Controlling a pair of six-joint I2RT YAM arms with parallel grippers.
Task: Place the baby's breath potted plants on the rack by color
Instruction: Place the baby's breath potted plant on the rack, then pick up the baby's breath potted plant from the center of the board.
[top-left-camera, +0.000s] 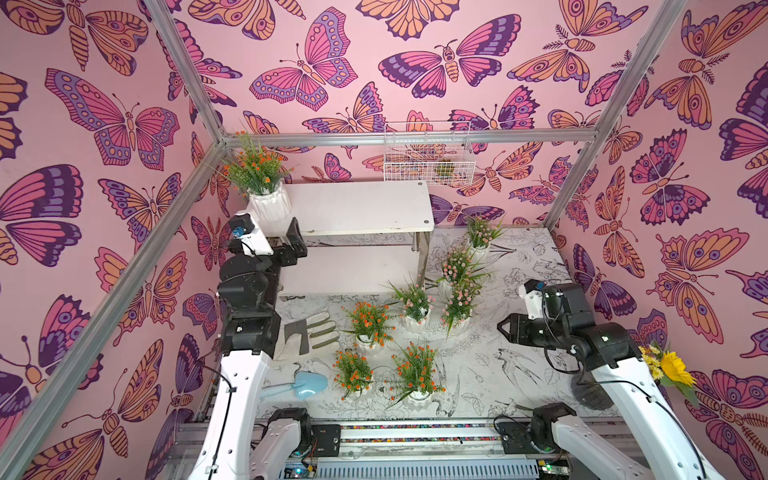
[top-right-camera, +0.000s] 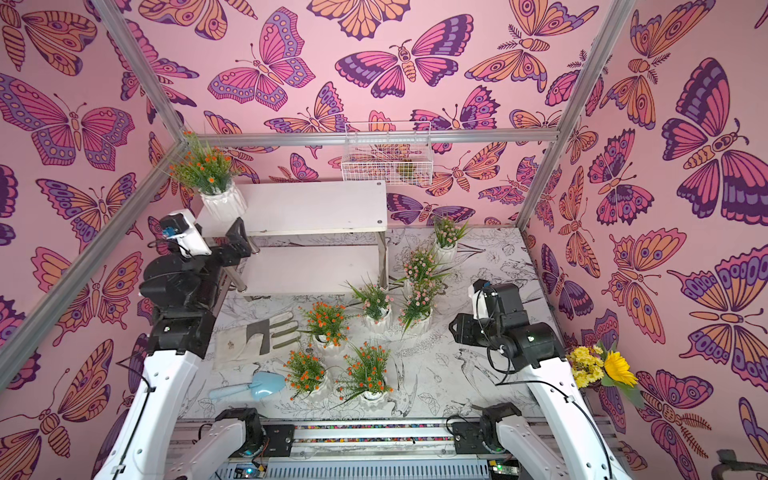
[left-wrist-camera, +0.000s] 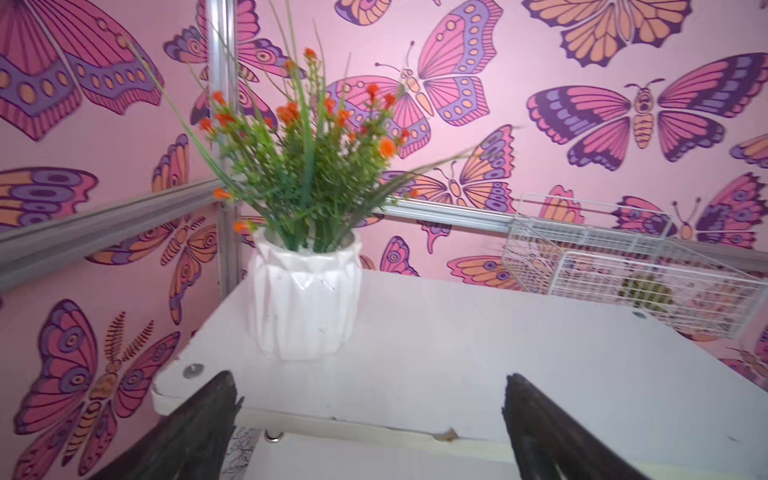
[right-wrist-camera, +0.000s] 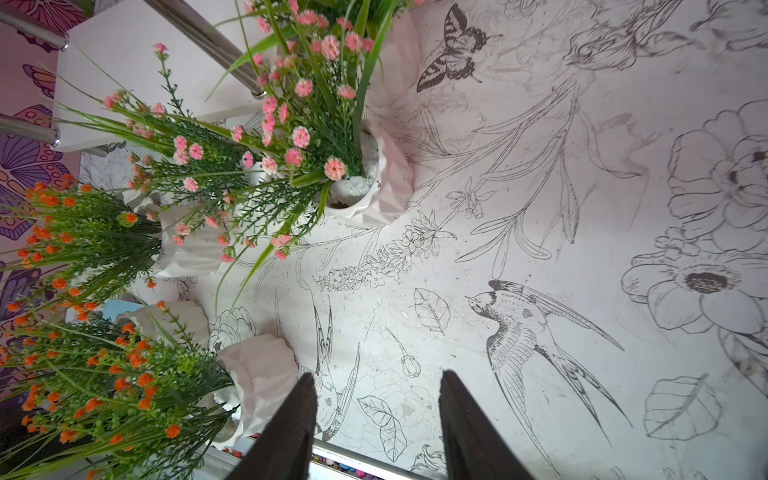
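The robot's right gripper will next grasp the white pot (top-left-camera: 420, 394) (right-wrist-camera: 257, 382) of the orange plant nearest to it, by the front edge of the table.
The white two-tier rack (top-left-camera: 357, 203) stands at the back left. One orange baby's breath potted plant (top-left-camera: 266, 195) stands on the left end of its top tier. My left gripper (top-left-camera: 286, 241) hangs open just in front of that pot (left-wrist-camera: 305, 299), apart from it, at the tier's front edge (left-wrist-camera: 374, 419). Three orange plants (top-left-camera: 370, 324) (top-left-camera: 352, 374) (top-left-camera: 415, 374) and several pink ones (top-left-camera: 415, 303) (top-left-camera: 457, 266) stand on the table. My right gripper (top-left-camera: 505, 328) is open and empty, right of the plants, above the printed mat (right-wrist-camera: 415, 291).
A grey-and-white glove (top-left-camera: 311, 332) and a blue trowel (top-left-camera: 299, 386) lie left of the orange plants. A white wire basket (top-left-camera: 428, 158) hangs on the back wall above the rack. A sunflower bunch (top-left-camera: 673, 370) stands at the right edge. Metal frame posts (top-left-camera: 183, 70) run along the walls.
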